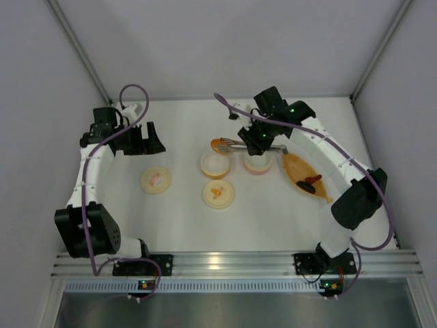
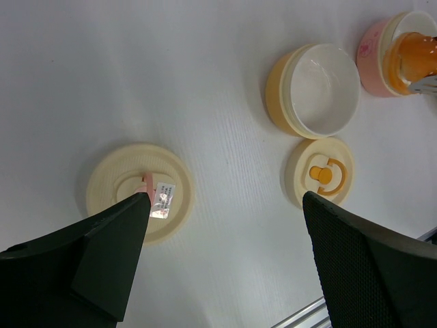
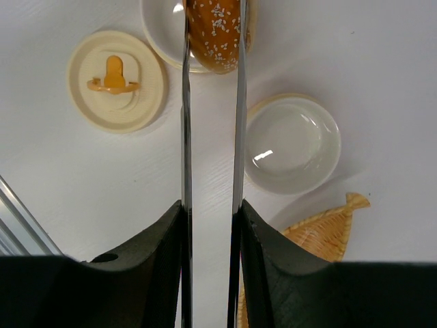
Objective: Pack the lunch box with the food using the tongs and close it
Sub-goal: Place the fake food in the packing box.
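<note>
The sesame bun will rest inside the empty orange lunch box bowl (image 1: pixel 214 162) (image 3: pixel 201 19) once the robot's right gripper releases it with the tongs.
My right gripper (image 1: pixel 258 140) (image 3: pixel 212 205) is shut on the grey metal tongs (image 1: pixel 235 143) (image 3: pixel 186 137). Their tips pinch an orange-tan sesame bun (image 1: pixel 220 143) (image 3: pixel 215 31) in the air over the far rim of the orange lunch box bowl (image 1: pixel 216 165) (image 2: pixel 314 89), which is empty. The pink bowl (image 1: pixel 257 164) (image 3: pixel 292 143) beside it is empty too. Both cream lids lie off: the orange-handled one (image 1: pixel 218 193) (image 3: pixel 116 80) and the pink-handled one (image 1: pixel 156 181) (image 2: pixel 140 191). My left gripper (image 1: pixel 151 140) (image 2: pixel 225 198) hangs open and empty, above and left of the pink-handled lid.
An orange boat-shaped woven tray (image 1: pixel 297 167) (image 3: pixel 321 229) lies right of the pink bowl, holding a dark sausage piece (image 1: pixel 308 188) and a red bit (image 1: pixel 311 187). A metal rail (image 1: pixel 232 260) runs along the near table edge. White walls close in the back and sides.
</note>
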`<state>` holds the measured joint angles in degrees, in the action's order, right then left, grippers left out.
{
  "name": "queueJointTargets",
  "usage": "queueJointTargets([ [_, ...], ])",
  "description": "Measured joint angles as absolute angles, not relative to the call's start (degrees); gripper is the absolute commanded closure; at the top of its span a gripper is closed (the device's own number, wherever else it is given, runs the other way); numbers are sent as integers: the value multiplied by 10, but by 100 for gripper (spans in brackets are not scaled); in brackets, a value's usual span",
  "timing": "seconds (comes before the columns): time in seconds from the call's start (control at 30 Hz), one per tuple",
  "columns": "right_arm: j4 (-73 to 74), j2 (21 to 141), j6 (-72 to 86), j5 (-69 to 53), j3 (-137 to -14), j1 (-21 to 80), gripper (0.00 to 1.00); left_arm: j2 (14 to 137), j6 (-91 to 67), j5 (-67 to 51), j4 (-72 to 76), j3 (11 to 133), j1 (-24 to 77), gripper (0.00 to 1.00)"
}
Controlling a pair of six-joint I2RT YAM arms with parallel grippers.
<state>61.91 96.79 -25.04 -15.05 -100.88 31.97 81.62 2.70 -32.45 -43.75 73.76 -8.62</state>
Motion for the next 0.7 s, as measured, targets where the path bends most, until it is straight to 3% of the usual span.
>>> queueJointTargets([
  [0.7, 585, 1055, -224, -118, -1027, 364, 73, 823, 29, -328, -437, 734, -94, 2],
])
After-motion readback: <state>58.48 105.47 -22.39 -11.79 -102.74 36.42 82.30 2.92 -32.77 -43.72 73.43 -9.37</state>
